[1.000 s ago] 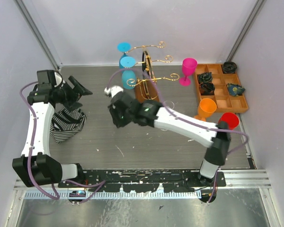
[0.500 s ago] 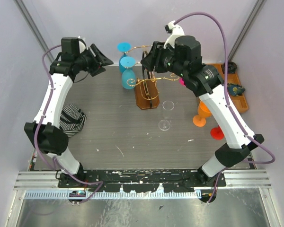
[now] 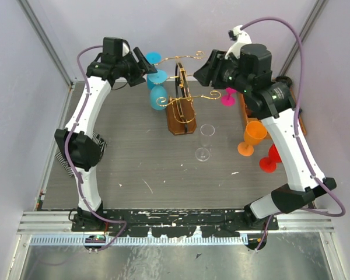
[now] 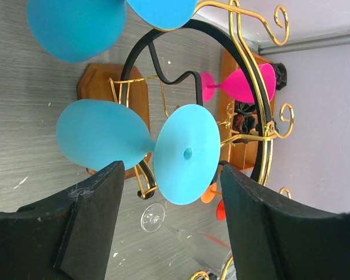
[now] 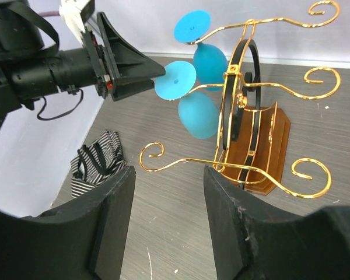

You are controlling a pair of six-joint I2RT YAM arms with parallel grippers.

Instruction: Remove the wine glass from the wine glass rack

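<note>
I will level my left gripper's fingers and pinch the foot's edge [image 4: 184, 200] before unhooking the lower blue glass, as its foot lies crooked past those fingertips.
The wine glass rack [image 3: 181, 116] of gold wire stands on its brown wooden base at the back middle. Two blue wine glasses [image 3: 158, 96] hang upside-down from its left arms. My left gripper [image 3: 144, 65] is open at the lower blue glass's foot. In the left wrist view that glass [image 4: 185, 154] sits just ahead of my open left gripper [image 4: 172, 221], untouched. My right gripper [image 3: 203, 73] is open and empty to the right of the rack, above it. In the right wrist view it [image 5: 169, 221] looks down on the rack [image 5: 245, 116] and the blue glasses [image 5: 197, 114].
A clear wine glass [image 3: 205, 140] stands on the table in front of the rack. Pink [image 3: 228, 96], orange [image 3: 252, 135] and red [image 3: 271, 157] glasses stand at the right. A striped cloth [image 3: 96, 143] lies at the left behind the left arm.
Both arms have risen higher above the table, the right one the most. Over the last half second my left gripper moved right to the blue glass's foot and my right gripper drifted right.
</note>
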